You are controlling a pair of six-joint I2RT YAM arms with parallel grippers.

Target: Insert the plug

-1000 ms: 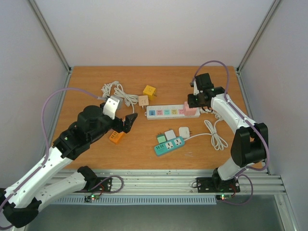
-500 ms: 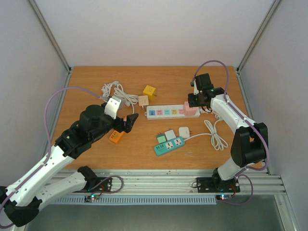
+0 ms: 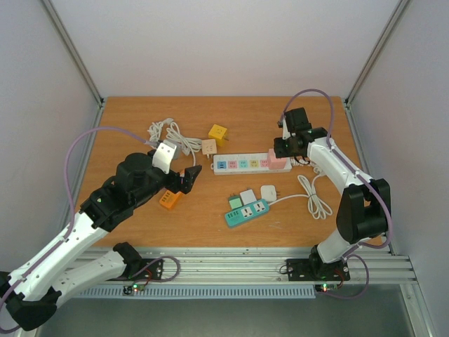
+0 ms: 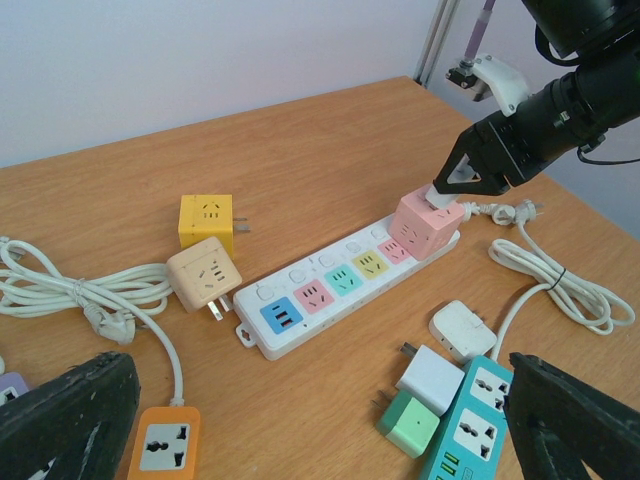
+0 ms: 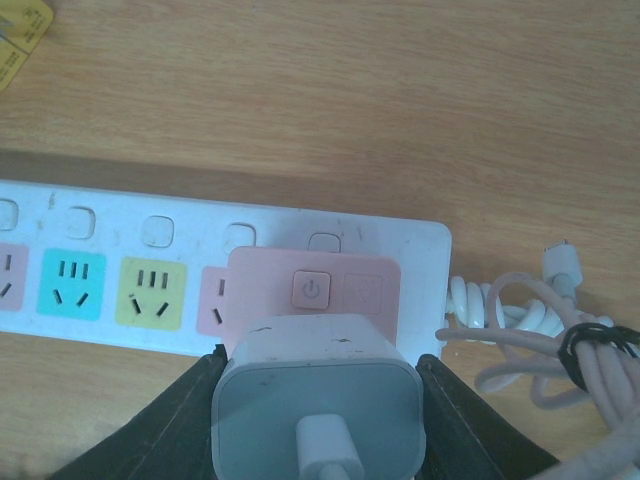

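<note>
Next, I let go of the white plug with my right gripper in the top of the pink cube (image 3: pixel 278 161) (image 5: pixel 315 328) on the white power strip.
A white power strip (image 3: pixel 242 163) with coloured sockets lies across the middle of the table. A pink cube adapter (image 3: pixel 278 161) sits on its right end. My right gripper (image 3: pixel 289 146) is shut on a white plug (image 5: pixel 320 370) with a cable, held right at the top of the pink cube (image 5: pixel 315 290). In the right wrist view the gripper (image 5: pixel 318 425) has black fingers on both sides of the plug. My left gripper (image 3: pixel 188 177) is open and empty, above the table left of the strip. In the left wrist view (image 4: pixel 320 428) it faces the strip (image 4: pixel 330 290) and the pink cube (image 4: pixel 430 222).
A yellow cube (image 3: pixel 218 133) and a beige cube (image 3: pixel 209 147) lie behind the strip's left end. An orange socket (image 3: pixel 169 199) sits under my left arm. A teal strip (image 3: pixel 247 213), white adapters (image 3: pixel 269 192) and a green one (image 3: pixel 234 203) lie in front. Coiled cables (image 3: pixel 317 196) lie at the right.
My left arm has barely moved. The right gripper stays at the pink cube with the white plug in it.
</note>
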